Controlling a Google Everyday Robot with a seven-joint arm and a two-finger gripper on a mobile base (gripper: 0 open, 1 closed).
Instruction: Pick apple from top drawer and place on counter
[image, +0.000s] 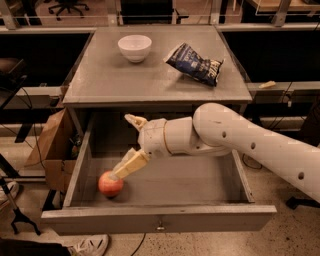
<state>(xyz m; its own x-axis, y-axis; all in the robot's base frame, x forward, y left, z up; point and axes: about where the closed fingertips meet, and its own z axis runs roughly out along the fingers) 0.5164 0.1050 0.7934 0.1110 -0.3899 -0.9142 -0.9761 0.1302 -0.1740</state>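
I should next close my gripper around the middle of the apple (110, 184), near the front of the open top drawer.
The apple (109, 185) lies in the front left of the open top drawer (210, 218), on its grey floor. My gripper (121, 147) reaches into the drawer from the right, just above and to the right of the apple. Its fingers are spread open. The lower finger (129, 165) points down-left and its tip touches the apple's top right side. The upper finger (134, 120) sits near the drawer's back, well away from the apple. The counter (100, 80) lies above the drawer.
A white bowl (134, 47) and a dark blue crinkled snack bag (194, 62) sit on the counter at the back. A cardboard box (47, 150) stands on the floor left of the cabinet. A shoe (90, 245) lies by the drawer's front left corner.
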